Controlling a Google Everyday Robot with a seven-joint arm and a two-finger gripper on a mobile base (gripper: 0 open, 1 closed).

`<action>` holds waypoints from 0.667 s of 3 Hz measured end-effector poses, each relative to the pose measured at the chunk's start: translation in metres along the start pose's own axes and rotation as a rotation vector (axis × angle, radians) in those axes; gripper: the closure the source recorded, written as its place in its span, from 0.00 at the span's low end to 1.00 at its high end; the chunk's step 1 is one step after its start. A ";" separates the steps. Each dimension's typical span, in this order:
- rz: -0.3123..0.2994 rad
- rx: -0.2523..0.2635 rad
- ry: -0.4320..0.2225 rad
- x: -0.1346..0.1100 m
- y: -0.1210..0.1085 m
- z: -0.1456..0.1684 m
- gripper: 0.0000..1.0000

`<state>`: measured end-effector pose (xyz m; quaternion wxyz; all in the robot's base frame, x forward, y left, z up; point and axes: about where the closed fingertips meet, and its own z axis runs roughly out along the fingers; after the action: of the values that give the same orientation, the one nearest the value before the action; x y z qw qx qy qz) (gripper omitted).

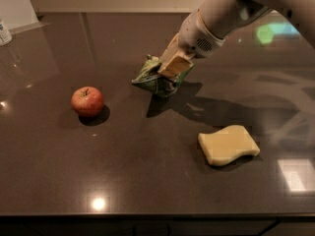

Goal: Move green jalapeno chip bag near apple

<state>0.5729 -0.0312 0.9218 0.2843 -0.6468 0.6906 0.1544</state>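
The green jalapeno chip bag, now held just off the counter, will be released on the bare counter snug [127, 99] beside the apple, toward the sponge, by my gripper.
The green jalapeno chip bag [153, 77] is a crumpled shiny green foil bag near the middle of the dark countertop. My gripper [172, 69] comes down from the upper right and is shut on the bag's right part, holding it just off the surface above its shadow. The apple [87, 101] is small, round and red with a short stem. It sits to the left of the bag, a little nearer to me, with a gap of bare counter between them.
A pale yellow wavy sponge [228, 144] lies at the front right. A white container [4, 32] stands at the far left edge. The counter's front edge [157, 214] runs along the bottom. My arm [231, 11] spans the upper right.
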 end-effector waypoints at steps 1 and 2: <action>-0.139 -0.081 -0.058 -0.021 0.036 0.006 1.00; -0.255 -0.111 -0.082 -0.037 0.061 0.015 1.00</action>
<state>0.5161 0.0143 0.9229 0.2933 -0.7371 0.5812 0.1813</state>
